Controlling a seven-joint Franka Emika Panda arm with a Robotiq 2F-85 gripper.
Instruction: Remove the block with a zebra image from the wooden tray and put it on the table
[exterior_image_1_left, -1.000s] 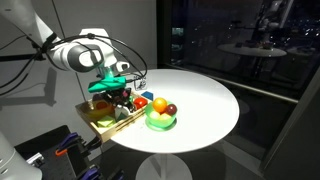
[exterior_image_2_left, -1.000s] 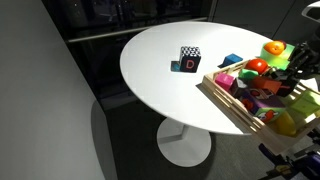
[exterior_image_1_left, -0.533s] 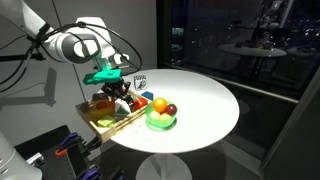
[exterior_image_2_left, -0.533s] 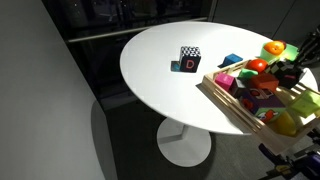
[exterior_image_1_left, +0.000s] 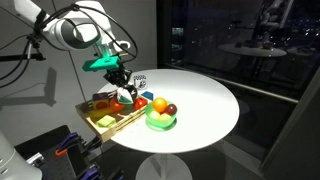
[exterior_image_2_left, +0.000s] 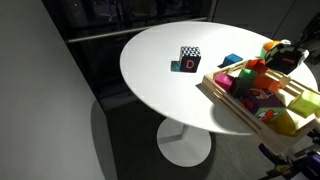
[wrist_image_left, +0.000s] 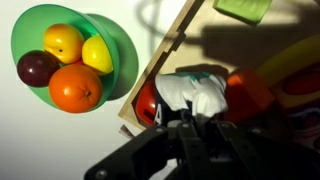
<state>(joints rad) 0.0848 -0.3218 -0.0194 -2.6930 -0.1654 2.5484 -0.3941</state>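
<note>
The robot's gripper should put the zebra block down on top of the blue block just outside the end of the tray near the red tomato. The zebra block now hangs just above the tray.
My gripper (wrist_image_left: 190, 125) is shut on the block with a zebra image (wrist_image_left: 192, 92), a small cube whose white face shows between the jaws. It hangs a little above the wooden tray (wrist_image_left: 166, 58). In both exterior views the gripper (exterior_image_1_left: 122, 88) (exterior_image_2_left: 285, 56) is raised over the tray (exterior_image_1_left: 101, 123) (exterior_image_2_left: 226, 101), which sits at the edge of the round white table (exterior_image_1_left: 205, 100) (exterior_image_2_left: 155, 55). The held block shows clearly in both exterior views.
A green bowl (exterior_image_1_left: 160, 120) (wrist_image_left: 118, 38) with toy fruits stands on the table beside the tray. A black-and-white block with a red letter (exterior_image_2_left: 189, 60) (exterior_image_1_left: 140, 81) stands on the table. Several coloured toy pieces (exterior_image_2_left: 262, 97) fill the tray.
My gripper has risen from inside the tray to a little above it, shut on the block, and shifted slightly toward the table's middle.
</note>
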